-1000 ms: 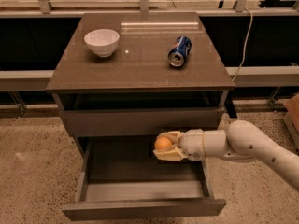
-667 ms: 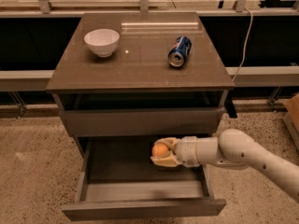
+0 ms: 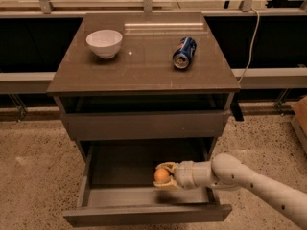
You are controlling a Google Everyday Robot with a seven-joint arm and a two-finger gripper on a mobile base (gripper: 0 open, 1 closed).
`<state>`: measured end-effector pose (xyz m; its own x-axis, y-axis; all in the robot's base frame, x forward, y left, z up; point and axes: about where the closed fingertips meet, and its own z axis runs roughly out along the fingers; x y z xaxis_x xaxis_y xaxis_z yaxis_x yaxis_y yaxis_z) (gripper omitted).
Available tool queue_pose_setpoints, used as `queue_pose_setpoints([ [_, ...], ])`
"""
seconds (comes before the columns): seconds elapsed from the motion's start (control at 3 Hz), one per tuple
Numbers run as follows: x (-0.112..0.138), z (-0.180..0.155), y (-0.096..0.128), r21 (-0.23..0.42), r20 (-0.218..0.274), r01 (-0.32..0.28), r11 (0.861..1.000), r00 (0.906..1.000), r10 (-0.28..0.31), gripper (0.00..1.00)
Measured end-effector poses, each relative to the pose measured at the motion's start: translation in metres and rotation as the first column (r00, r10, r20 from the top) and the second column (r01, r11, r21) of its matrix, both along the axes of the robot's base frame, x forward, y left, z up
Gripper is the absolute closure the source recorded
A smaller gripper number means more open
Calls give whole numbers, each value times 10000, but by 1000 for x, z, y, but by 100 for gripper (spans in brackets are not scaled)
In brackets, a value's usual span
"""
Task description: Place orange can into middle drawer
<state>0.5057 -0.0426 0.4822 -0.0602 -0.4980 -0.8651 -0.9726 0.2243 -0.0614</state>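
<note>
I should let the orange can go from my gripper near the centre of the open middle drawer's bottom [image 3: 155,182].
The orange is a small orange ball held between the fingers of my gripper [image 3: 164,176]. The gripper is shut on it, low inside the open middle drawer [image 3: 144,213], right of the drawer's middle and close to its floor. My white arm reaches in from the lower right over the drawer's right side. The drawer is pulled well out. The upper drawer [image 3: 144,124] above it is only slightly open.
On the cabinet's tabletop [image 3: 144,61] stand a white bowl [image 3: 104,42] at the back left and a blue soda can [image 3: 184,52] lying on its side at the right. A cardboard box [image 3: 301,114] is at the far right on the speckled floor.
My gripper has moved down and a little left with the orange ball, from just under the upper drawer front to low inside the middle drawer.
</note>
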Motion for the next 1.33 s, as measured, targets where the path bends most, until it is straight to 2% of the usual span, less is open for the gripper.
queue_pose_setpoints([
  [0.33, -1, -31, 5, -148, -24, -310, 9994, 9995, 310, 100],
  [0.67, 3, -52, 9, -315, -77, -311, 9990, 9995, 309, 100],
  [1.33, 27, -104, 20, -628, -830, -145, 9979, 9965, 93, 100],
])
